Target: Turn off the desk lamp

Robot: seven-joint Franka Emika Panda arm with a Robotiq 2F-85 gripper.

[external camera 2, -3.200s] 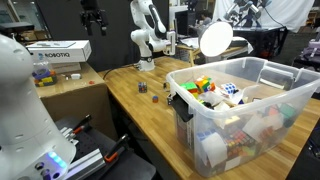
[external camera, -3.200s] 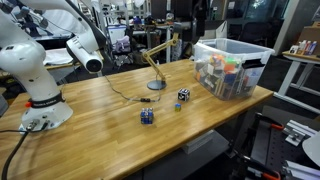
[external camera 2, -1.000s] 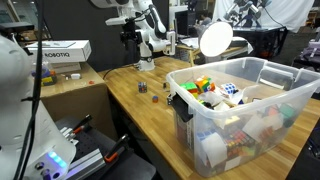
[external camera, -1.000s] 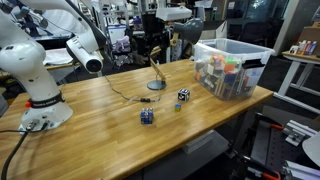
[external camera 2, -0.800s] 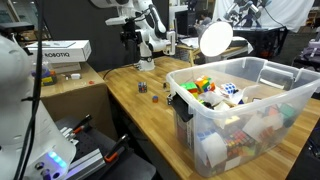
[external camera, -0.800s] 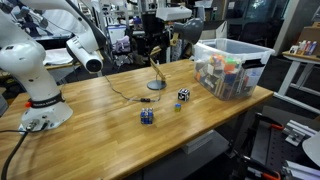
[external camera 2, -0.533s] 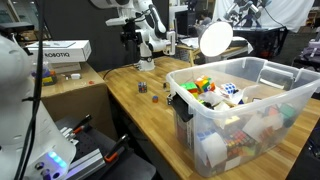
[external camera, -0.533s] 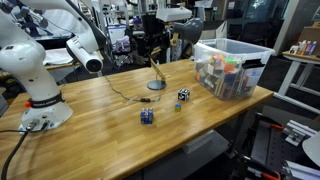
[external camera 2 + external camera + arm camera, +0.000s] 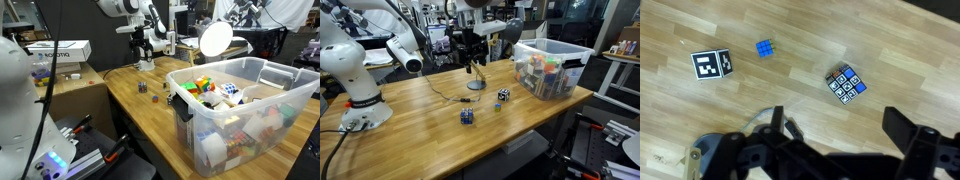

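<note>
Next, my gripper goes to the black switch point(image 9: 467, 99) point(image 9: 793, 130) on the desk lamp's cord and closes just above it.
The desk lamp's round dark base point(image 9: 475, 85) stands at the far side of the wooden table point(image 9: 430, 120). Its tan jointed arm rises behind my gripper. Its head point(image 9: 215, 38) glows bright white, so it looks lit. My gripper point(image 9: 470, 52) hangs above the base and is also in the other exterior view point(image 9: 140, 45). In the wrist view my gripper point(image 9: 840, 130) is open and empty, with bare wood between the fingers. A round part at the lower left point(image 9: 700, 152) seems to be the lamp base.
A Rubik's cube point(image 9: 843, 84), a small blue cube point(image 9: 765, 47) and a black-and-white tag cube point(image 9: 711, 65) lie on the table. A clear bin of toys point(image 9: 550, 68) stands beside the lamp. A second white robot arm point(image 9: 355, 75) stands at the table's end.
My arm has swung in over the lamp since the earliest frames. In the last half second the gripper has dropped a little lower toward the base. The lamp and cubes have not moved.
</note>
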